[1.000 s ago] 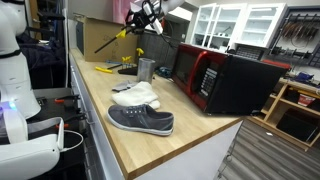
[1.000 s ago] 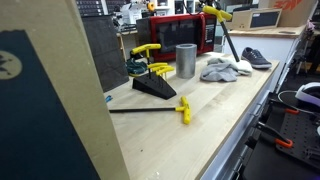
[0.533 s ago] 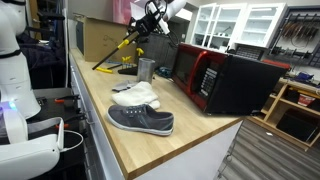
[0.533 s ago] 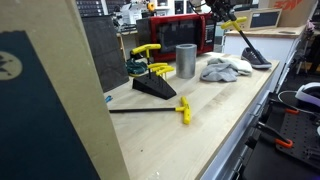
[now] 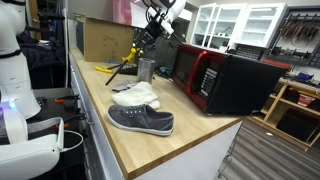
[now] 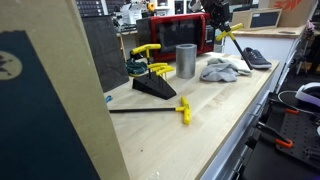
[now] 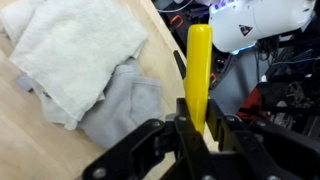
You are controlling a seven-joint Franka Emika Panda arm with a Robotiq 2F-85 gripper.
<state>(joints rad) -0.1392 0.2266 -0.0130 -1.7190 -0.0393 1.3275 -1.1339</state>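
Note:
The yellow-handled hex key will drop outside the metal cup (image 5: 146, 67) on the wooden bench when my gripper lets go of it.
My gripper (image 7: 199, 128) is shut on the yellow handle (image 7: 198, 65) of a long black-shafted tool. In both exterior views the gripper (image 5: 155, 27) (image 6: 221, 24) hangs high above the wooden bench with the tool (image 5: 130, 58) (image 6: 238, 42) slanting steeply down from it. The shaft's tip ends above the bench near a metal cup (image 5: 146, 69) (image 6: 186, 60). Below the jaws in the wrist view lies a white and grey cloth (image 7: 80, 60); it also lies on the bench (image 5: 137, 95) (image 6: 222, 69) beside a grey shoe (image 5: 141, 121) (image 6: 255, 57).
A red and black microwave (image 5: 225, 78) (image 6: 181, 30) stands at the back of the bench (image 5: 190, 140). A black stand of yellow-handled keys (image 6: 150, 76) and a second yellow-handled tool (image 6: 160, 110) lie nearer the camera. A cardboard box (image 5: 100, 38) stands at the far end.
The gripper has lowered the tool: its shaft still slants steeply downward, and its tip has dropped toward the bench by the metal cup.

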